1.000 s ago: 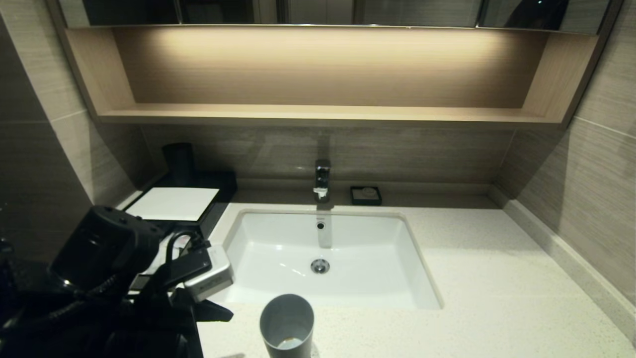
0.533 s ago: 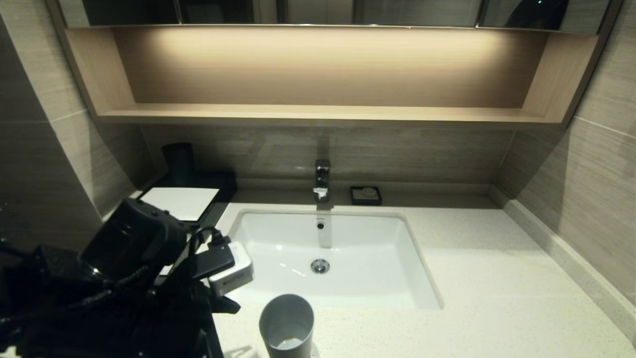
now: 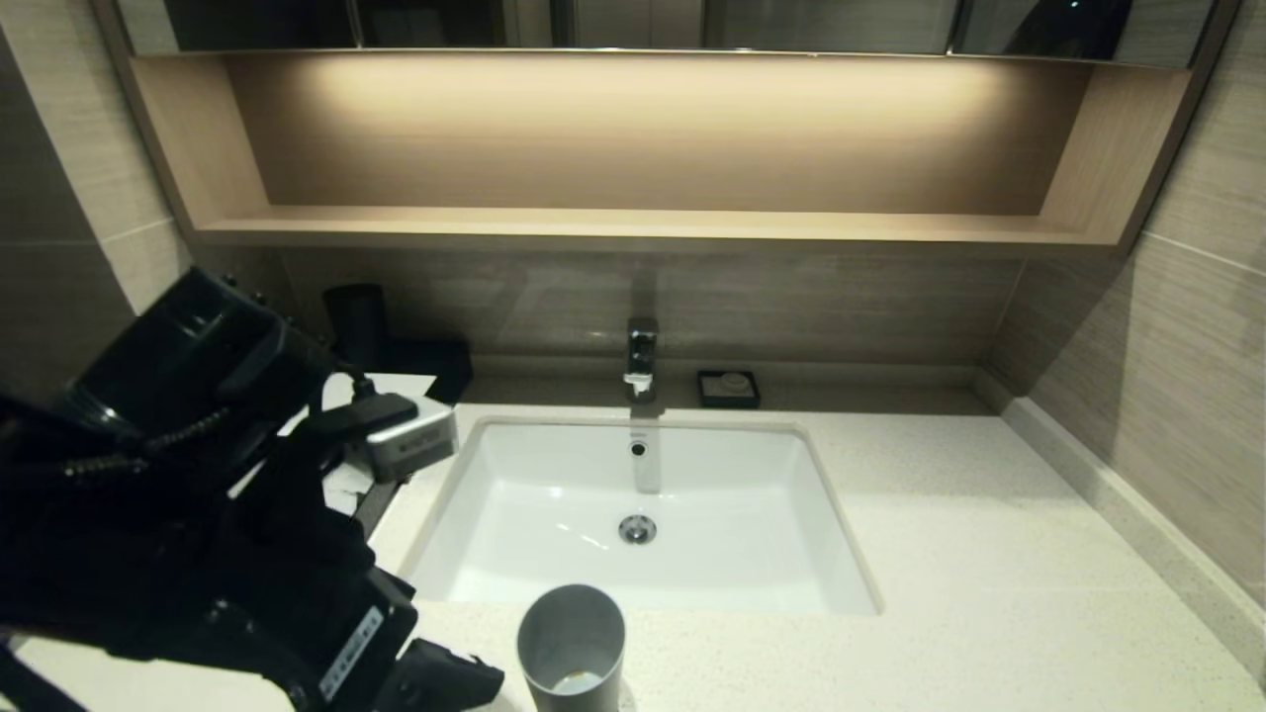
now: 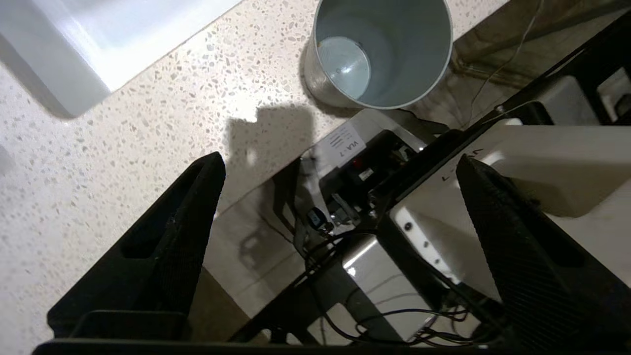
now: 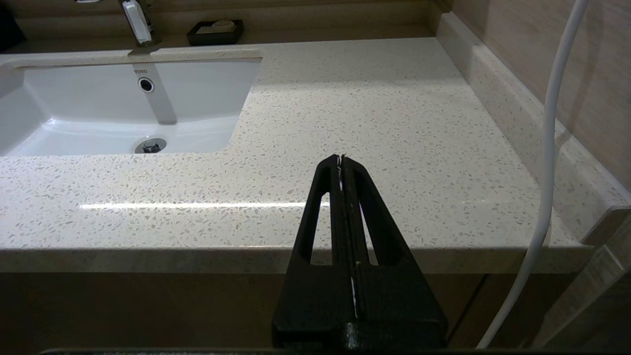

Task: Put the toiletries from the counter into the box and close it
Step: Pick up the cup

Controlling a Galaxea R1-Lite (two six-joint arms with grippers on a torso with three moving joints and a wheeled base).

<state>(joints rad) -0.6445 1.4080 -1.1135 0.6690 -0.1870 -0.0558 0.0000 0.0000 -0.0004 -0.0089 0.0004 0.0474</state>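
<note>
The robot's left gripper will next move to the grey cup's rim [image 3: 521,648] [image 4: 331,85], on the side toward the black box, and close there.
The counter [image 3: 989,554] is cream speckled stone around a white sink [image 3: 752,514]. My left arm [image 3: 198,475] fills the near left and hides most of the black box; only its far right corner [image 3: 443,361] shows. Part of a wrapped packet shows in the box, past my left arm. My left gripper [image 4: 340,159] is open wide and empty, hanging over the counter's front edge beside a grey cup [image 4: 379,49]. My right gripper [image 5: 341,160] is shut and empty, parked at the counter's front edge to the right of the sink.
The grey cup [image 3: 571,643] stands at the front edge before the sink. A faucet [image 3: 641,358] and a small black soap dish [image 3: 728,389] sit at the back. A black tumbler [image 3: 356,321] stands behind the box. Walls close both sides.
My left arm has risen, and it now covers more of the box's white top. The cup and the right side have not moved.
</note>
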